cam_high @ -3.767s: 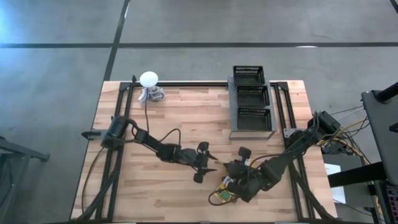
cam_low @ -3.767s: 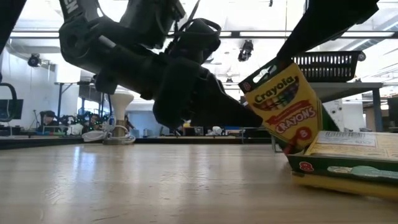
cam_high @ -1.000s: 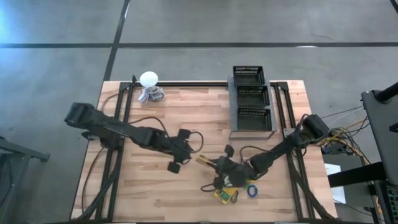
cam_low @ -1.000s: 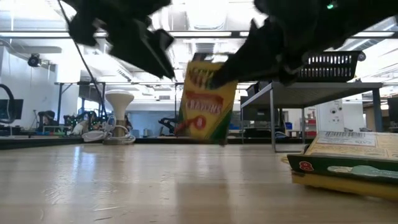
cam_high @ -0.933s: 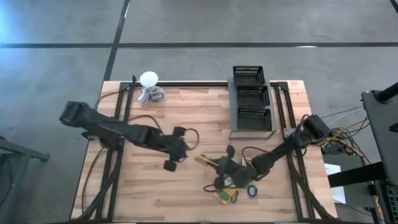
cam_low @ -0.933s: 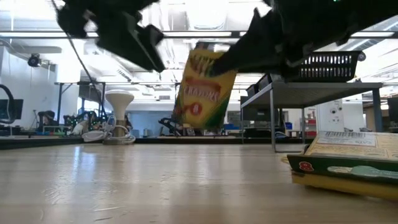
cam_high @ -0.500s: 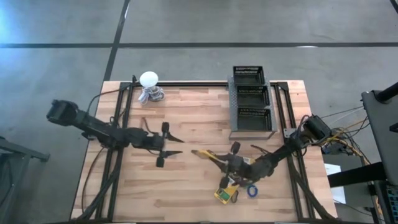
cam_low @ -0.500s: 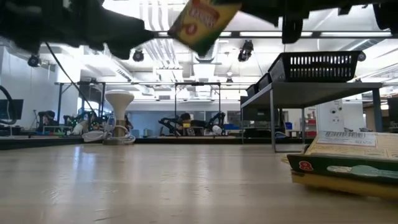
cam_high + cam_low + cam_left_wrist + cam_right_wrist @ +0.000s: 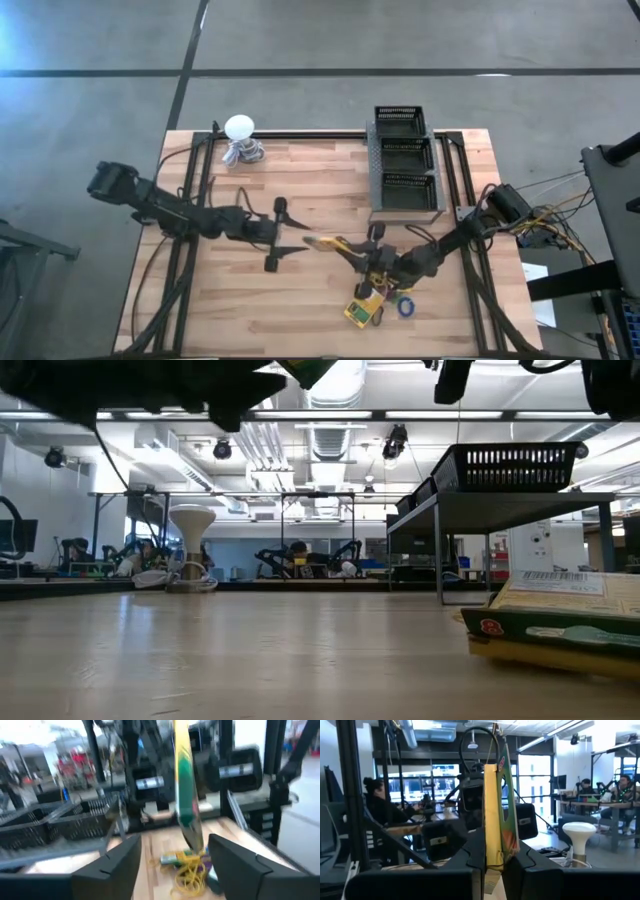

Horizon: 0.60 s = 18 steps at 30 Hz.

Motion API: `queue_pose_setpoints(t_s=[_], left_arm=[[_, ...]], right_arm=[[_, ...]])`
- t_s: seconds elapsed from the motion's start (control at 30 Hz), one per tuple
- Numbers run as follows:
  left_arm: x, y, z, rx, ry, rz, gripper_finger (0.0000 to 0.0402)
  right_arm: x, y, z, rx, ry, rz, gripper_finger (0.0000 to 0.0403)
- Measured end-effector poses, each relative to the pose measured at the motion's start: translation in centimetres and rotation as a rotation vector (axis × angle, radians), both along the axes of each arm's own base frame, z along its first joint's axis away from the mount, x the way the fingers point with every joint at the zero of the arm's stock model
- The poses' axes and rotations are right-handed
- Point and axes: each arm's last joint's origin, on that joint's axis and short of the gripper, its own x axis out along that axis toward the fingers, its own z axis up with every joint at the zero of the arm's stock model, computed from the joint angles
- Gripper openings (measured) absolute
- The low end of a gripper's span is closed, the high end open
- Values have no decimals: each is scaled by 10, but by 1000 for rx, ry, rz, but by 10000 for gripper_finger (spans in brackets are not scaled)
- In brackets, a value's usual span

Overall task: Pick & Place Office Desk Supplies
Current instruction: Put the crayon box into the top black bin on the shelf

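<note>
Next, I take the crayon box's loose end (image 9: 312, 241) with my left gripper while my right gripper gets a deeper hold, as the box stands high off my right gripper's fingers.
My right gripper (image 9: 352, 252) is shut on a yellow-and-green crayon box (image 9: 325, 243) and holds it in the air over the table's middle. In the low view only a corner of the box (image 9: 305, 370) shows, at the top edge. My left gripper (image 9: 294, 236) is open just left of the box's free end, and the box (image 9: 185, 795) stands edge-on ahead of its fingers without touching them. A second box (image 9: 362, 312), yellowish rubber bands (image 9: 189, 872) and a blue ring (image 9: 405, 305) lie on the table near the near edge. My right gripper pinches the crayon box by its right-hand end (image 9: 494, 854), one finger (image 9: 470, 857) on each broad face. The fingers come level from the table's right and lie along the box. The box is lifted clear, on edge, its free end toward my left gripper.
A black wire tray with three compartments (image 9: 405, 160) stands on legs at the far right. A white ball-topped object (image 9: 240, 130) sits at the far left corner. In the low view the lying box (image 9: 560, 622) fills the right side; bare wood lies left of it.
My right gripper has raised the crayon box until it almost leaves the top of the low view, and carried it slightly left and farther. My left gripper rose and drew back toward the table's left, then came a little rightward again, staying open.
</note>
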Motion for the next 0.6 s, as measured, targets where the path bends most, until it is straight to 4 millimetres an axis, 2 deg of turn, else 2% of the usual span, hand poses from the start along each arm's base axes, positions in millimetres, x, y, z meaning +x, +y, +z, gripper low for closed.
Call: queue_pose_setpoints(t_s=[0.17,0.33,0.47,0.6], left_arm=[[17,-6,15,31,162,-74,282],[20,-10,20,23,195,-159,289],[22,-9,24,-5,162,-108,271],[23,-9,25,-14,141,-107,221]], right_arm=[[-1,-1,-2,-9,7,-4,25],[-3,-2,-4,-15,14,-3,25],[-3,-1,-5,-10,14,-3,25],[-3,-1,-5,-12,16,-3,25]])
